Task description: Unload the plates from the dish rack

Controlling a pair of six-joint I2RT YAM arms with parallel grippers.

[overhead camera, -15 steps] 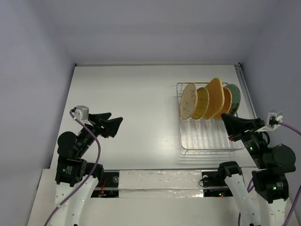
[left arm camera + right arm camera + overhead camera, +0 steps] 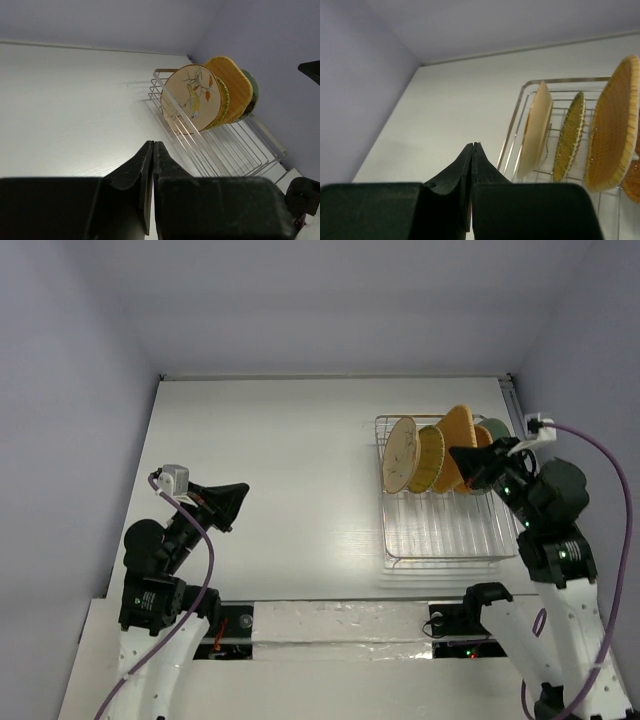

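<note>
I need to move my right gripper next to the cream plate's top edge [image 2: 418, 443] [image 2: 546, 90], beside the yellow-green woven plate, and close it there.
The silver wire dish rack [image 2: 440, 535] sits on the right of the white table, with several plates standing on edge at its far end. Leftmost is a cream round plate [image 2: 400, 454] with a floral drawing [image 2: 194, 96], then a yellow-green woven one [image 2: 430, 459], a tall orange woven one [image 2: 455, 440] and a pale green one [image 2: 497, 430] at the back. My right gripper [image 2: 455, 454] is shut and empty, raised over the rack beside the orange plate. My left gripper [image 2: 243, 490] is shut and empty, above the table far left of the rack.
The rack's near half [image 2: 445, 540] holds nothing, only bare wires. Pale purple-grey walls close the table at the back and sides, the right wall [image 2: 560, 360] close beside the rack. A purple cable [image 2: 600, 450] arcs from the right wrist.
The right arm has swung up and forward from the rack's near right corner to above the plates. The left gripper has closed its fingers, staying about in place.
</note>
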